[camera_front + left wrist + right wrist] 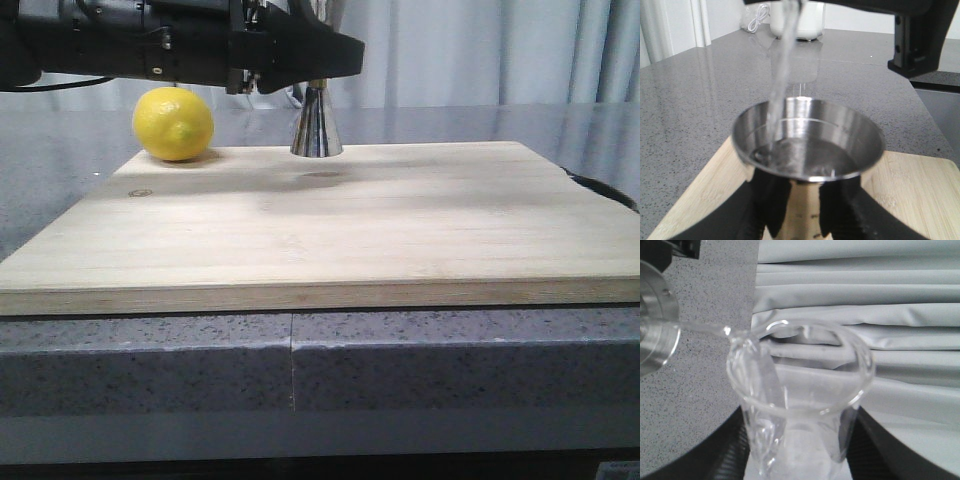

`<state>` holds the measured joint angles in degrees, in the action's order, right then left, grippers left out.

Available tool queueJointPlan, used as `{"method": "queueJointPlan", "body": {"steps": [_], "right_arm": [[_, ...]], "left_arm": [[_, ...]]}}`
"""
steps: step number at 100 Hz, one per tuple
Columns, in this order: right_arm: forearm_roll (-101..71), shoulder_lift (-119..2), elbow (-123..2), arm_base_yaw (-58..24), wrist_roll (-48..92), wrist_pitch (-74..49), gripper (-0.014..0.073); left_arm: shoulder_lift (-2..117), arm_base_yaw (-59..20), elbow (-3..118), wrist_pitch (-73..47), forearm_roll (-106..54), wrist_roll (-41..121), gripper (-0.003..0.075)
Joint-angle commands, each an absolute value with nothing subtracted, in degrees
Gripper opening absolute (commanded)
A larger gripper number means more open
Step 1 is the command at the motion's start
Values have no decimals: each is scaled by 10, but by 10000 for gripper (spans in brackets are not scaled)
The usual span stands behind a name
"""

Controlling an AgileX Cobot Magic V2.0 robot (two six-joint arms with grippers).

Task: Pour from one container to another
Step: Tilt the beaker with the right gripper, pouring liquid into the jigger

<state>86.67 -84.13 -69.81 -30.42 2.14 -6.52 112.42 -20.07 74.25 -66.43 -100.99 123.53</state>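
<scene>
I should release the clear glass beaker with my right gripper on the wooden board's far corner (pixel 504 166), across from the yellow lemon.
The steel jigger (pixel 318 128) is held above the far edge of the wooden board, its upper cone hidden behind my left gripper (pixel 318 62). In the left wrist view the jigger (pixel 807 140) sits between the black fingers (pixel 767 205) of my left gripper (pixel 800 212), which is shut on its middle. A thin clear stream (pixel 782 75) falls into its cup, which holds some liquid. My right gripper (pixel 800 460) is shut on the clear glass beaker (pixel 800 405). The beaker is tipped, and the stream (pixel 705 329) runs from its lip towards the jigger (pixel 655 335).
A yellow lemon (pixel 173 123) lies on the board's far left corner, next to the jigger. The pale wooden board (pixel 400 230) rests on a grey speckled counter (pixel 150 360). Grey curtains (pixel 865 300) hang behind. A white appliance (pixel 797 20) stands far back on the counter.
</scene>
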Motion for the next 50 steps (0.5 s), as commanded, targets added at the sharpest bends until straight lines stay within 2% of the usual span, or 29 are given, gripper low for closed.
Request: {"method": "queueJointPlan", "body": {"steps": [1, 16, 50], "right_arm": [[879, -822, -720, -304, 21, -64, 277], [819, -822, -720, -304, 20, -67, 277], [493, -816, -720, -275, 16, -80, 277]], "left_arm": [[1096, -205, 760, -729, -1060, 1231, 237], [1096, -205, 760, -729, -1060, 1231, 237], [1096, -205, 760, -729, -1060, 1231, 237]]}}
